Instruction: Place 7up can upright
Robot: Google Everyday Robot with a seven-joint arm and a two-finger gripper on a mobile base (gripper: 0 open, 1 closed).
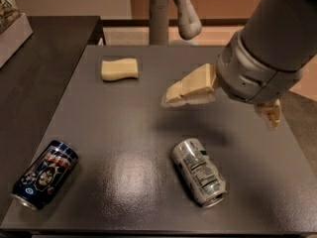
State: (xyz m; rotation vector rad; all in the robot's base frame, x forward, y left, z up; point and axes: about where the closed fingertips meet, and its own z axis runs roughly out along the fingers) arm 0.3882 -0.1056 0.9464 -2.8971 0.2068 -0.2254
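Note:
My gripper will grip the 7up can's back half [192,159], so that the can's end near the table's front edge stays free.
The 7up can [199,171], silver-grey with a white nutrition label facing up, lies on its side on the grey table [124,128], front right of centre. Its open end points toward the front edge. My gripper [220,113] hangs above the table just behind the can, not touching it. It is open and empty: one tan finger [188,89] reaches left, and the other finger [270,114] shows at the right, under the wrist.
A dark blue can [45,174] with red-white graphics lies on its side at the front left. A pale yellow sponge [119,69] sits at the back left. A darker table [34,78] adjoins on the left, with a box [11,19] on it.

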